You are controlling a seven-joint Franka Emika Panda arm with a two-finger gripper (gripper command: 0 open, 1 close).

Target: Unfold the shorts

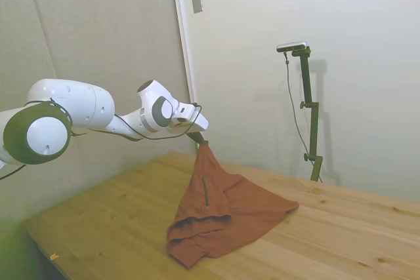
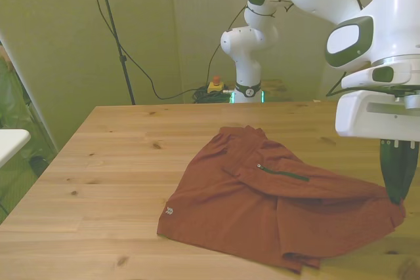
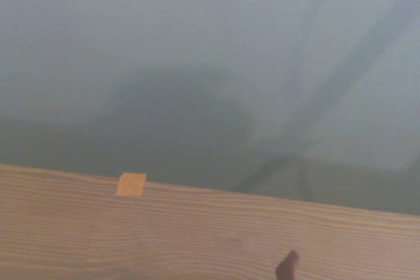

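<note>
The gripper needs to release the raised corner of the shorts, now held well above the tabletop, on the wooden table, just in from the tan square (image 1: 200, 170) of tape.
The rust-orange shorts (image 1: 226, 211) lie partly on the wooden table (image 1: 118, 221), with one corner pulled up into a peak. My gripper (image 1: 199, 140) is shut on that raised corner, well above the tabletop. In the front view the shorts (image 2: 262, 195) spread across the table's middle, a small dark zip pocket (image 2: 282, 174) facing up, and my gripper (image 2: 396, 191) pinches the cloth at the front view's right. The wrist view shows only a table edge (image 3: 197, 234) and a tiny bit of rust cloth (image 3: 287, 267).
A small tan square of tape (image 3: 131, 183) sits on the table near its edge. A white surface (image 2: 10, 142) stands beyond the table at the front view's left. Cables and a yellow-red button box (image 2: 215, 85) lie on a raised surface by the robot base.
</note>
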